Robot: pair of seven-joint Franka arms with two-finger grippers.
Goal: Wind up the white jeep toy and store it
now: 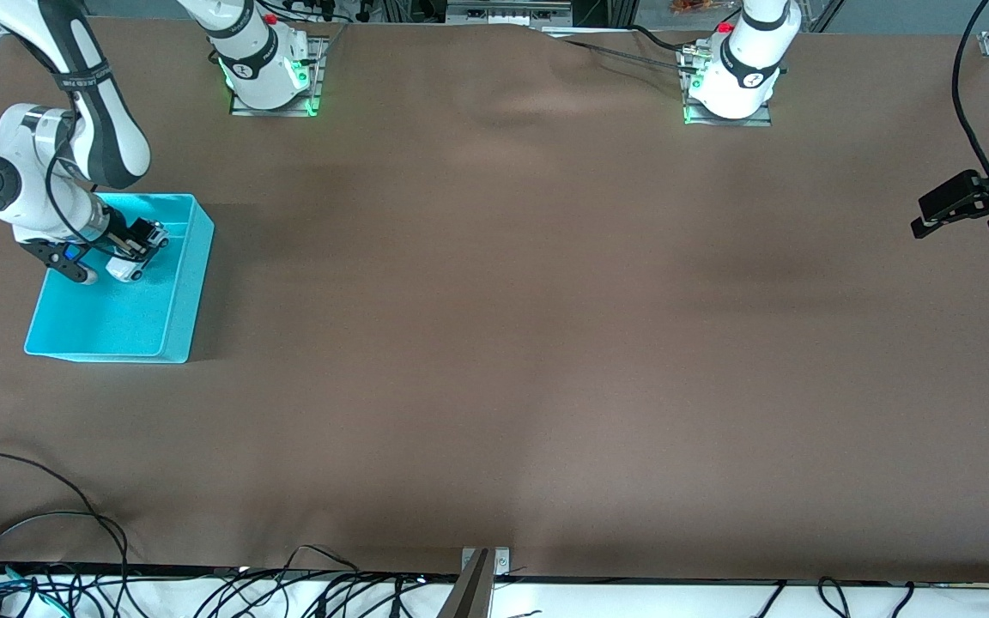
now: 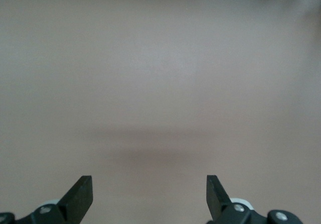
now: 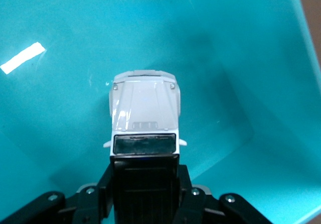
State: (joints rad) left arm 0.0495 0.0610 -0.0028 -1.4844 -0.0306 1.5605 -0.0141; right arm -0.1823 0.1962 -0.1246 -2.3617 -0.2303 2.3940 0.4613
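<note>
My right gripper will set the white jeep toy down on the bin's bottom toward the arm bases [image 1: 131, 261] [image 3: 152, 132].
The white jeep toy [image 1: 129, 269] [image 3: 144, 108] has a black roof and is held within the turquoise bin [image 1: 190, 283] [image 3: 251, 58], low over the bin floor. My right gripper [image 1: 138, 249] [image 3: 145, 180] is shut on the jeep's black roof section, one finger on each side, with the white hood sticking out past the fingertips. I cannot tell whether the wheels touch the bin floor. My left gripper [image 1: 956, 225] [image 2: 149, 194] hangs open and empty over bare table at the left arm's end, where the left arm waits.
The bin stands at the right arm's end of the brown table. Black cables [image 1: 48, 524] lie along the edge nearest the front camera, beside a metal bracket [image 1: 486, 562]. The two arm bases [image 1: 267, 77] [image 1: 731, 81] stand at the table's other long edge.
</note>
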